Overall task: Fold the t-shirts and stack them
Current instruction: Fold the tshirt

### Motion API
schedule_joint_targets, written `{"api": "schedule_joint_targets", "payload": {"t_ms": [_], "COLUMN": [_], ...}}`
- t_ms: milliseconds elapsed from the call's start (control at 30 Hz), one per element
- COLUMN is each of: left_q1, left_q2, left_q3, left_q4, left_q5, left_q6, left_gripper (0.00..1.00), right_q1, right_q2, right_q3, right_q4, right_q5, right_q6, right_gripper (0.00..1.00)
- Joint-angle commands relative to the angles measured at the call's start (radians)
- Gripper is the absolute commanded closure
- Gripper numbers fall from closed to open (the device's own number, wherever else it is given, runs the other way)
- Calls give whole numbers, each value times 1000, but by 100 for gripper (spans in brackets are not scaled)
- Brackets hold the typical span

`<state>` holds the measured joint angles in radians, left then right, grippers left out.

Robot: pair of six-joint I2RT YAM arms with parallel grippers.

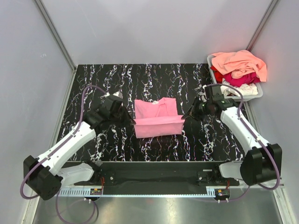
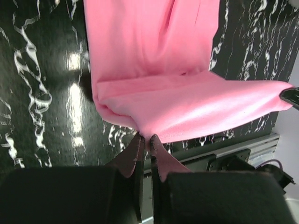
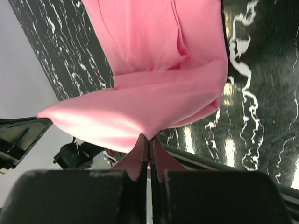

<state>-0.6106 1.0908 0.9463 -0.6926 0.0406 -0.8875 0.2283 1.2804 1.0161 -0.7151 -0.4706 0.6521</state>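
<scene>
The robot's left gripper will release the t-shirt's hem corner, now lifted off the table (image 1: 135, 88), on top of the pink t-shirt itself, near its far shoulder on the left side.
A pink t-shirt (image 1: 156, 116) lies in the middle of the black marbled table, its near hem lifted off the surface and stretched between both arms. My left gripper (image 1: 132, 122) is shut on the hem's left corner, and in the left wrist view the pink t-shirt (image 2: 187, 102) runs straight from my left gripper (image 2: 145, 138). My right gripper (image 1: 185, 116) is shut on the right corner; in the right wrist view the pink t-shirt (image 3: 154, 93) hangs from my right gripper (image 3: 149, 138). More t-shirts, peach-orange (image 1: 240, 63), crimson (image 1: 240, 79) and white (image 1: 238, 89), are piled at the back right.
A grey tub (image 1: 257, 93) holding the piled shirts stands at the table's back right corner, close behind my right arm. Grey walls close in the table (image 1: 103, 84) on three sides. A metal rail (image 1: 154, 189) runs along the near edge.
</scene>
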Motion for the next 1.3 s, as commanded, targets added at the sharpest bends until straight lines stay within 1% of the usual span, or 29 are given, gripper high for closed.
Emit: {"api": "schedule_joint_targets", "payload": {"t_ms": [0, 133, 467, 633, 733, 1000, 1167, 1267], "left_q1": [81, 113, 183, 215, 224, 258, 287, 308], "left_q2": [38, 107, 260, 342, 365, 449, 537, 609], "left_q3": [89, 152, 253, 333, 368, 417, 448, 492], "left_q4": [7, -4, 57, 48, 42, 56, 76, 77], "left_q5": [62, 70, 125, 159, 163, 196, 199, 217], "left_q6": [123, 180, 225, 254, 265, 282, 297, 308], "left_gripper": [96, 97, 98, 99, 98, 98, 98, 99], "right_q1": [-14, -23, -37, -46, -47, -52, -53, -56], "right_q2": [56, 120, 335, 398, 413, 545, 658, 721], "right_q3": [94, 159, 344, 404, 446, 578, 668, 720], "right_q4": [32, 36, 40, 43, 43, 32, 37, 55], "right_q5": [84, 89, 70, 69, 72, 58, 43, 30], "right_q6": [-52, -66, -91, -91, -89, -92, -97, -85], "right_gripper": [100, 100, 100, 100, 100, 100, 100, 100]}}
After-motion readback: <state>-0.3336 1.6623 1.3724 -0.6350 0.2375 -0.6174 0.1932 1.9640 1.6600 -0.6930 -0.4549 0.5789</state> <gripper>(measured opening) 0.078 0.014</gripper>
